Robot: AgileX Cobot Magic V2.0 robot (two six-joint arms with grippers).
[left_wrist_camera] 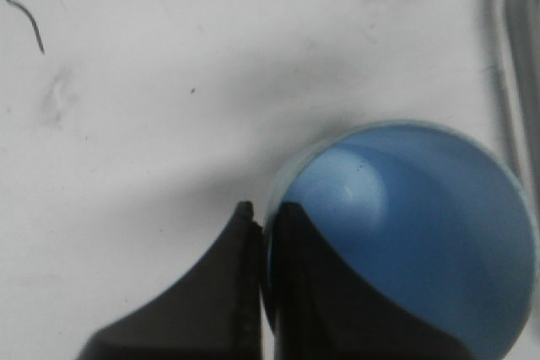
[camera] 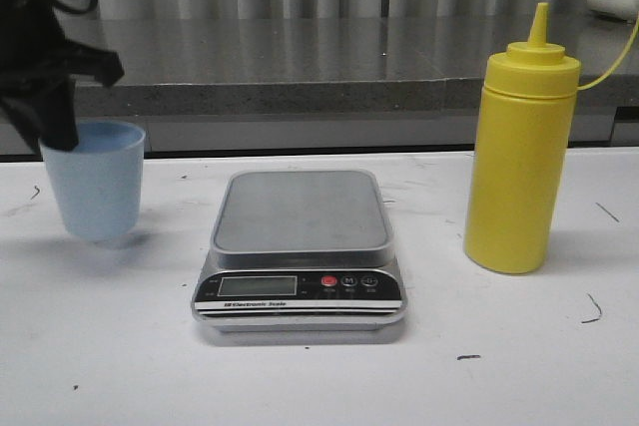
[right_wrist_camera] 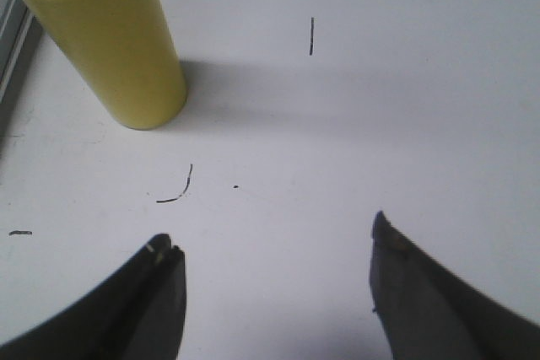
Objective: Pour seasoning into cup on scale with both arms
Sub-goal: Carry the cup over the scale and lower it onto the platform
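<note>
Next, I release the pale blue cup from my left gripper on the back half of the scale's bare platform (camera: 291,198).
The pale blue cup (camera: 97,187) hangs slightly tilted at the far left, just off the white table, left of the scale (camera: 300,212). My left gripper (camera: 58,127) is shut on the cup's rim, one finger inside and one outside. The left wrist view shows that pinch (left_wrist_camera: 266,212) on the wall of the cup (left_wrist_camera: 422,233), which looks empty. The yellow seasoning bottle (camera: 519,157) stands upright to the right of the scale, cap on. In the right wrist view my right gripper (right_wrist_camera: 270,238) is open over bare table, short of the bottle (right_wrist_camera: 110,40). The front view does not show this gripper.
The scale's platform (camera: 300,209) carries nothing. Its edge shows in the left wrist view (left_wrist_camera: 516,82), close to the cup. A grey ledge (camera: 329,67) runs along the back of the table. Small dark marks (right_wrist_camera: 177,191) dot the table top.
</note>
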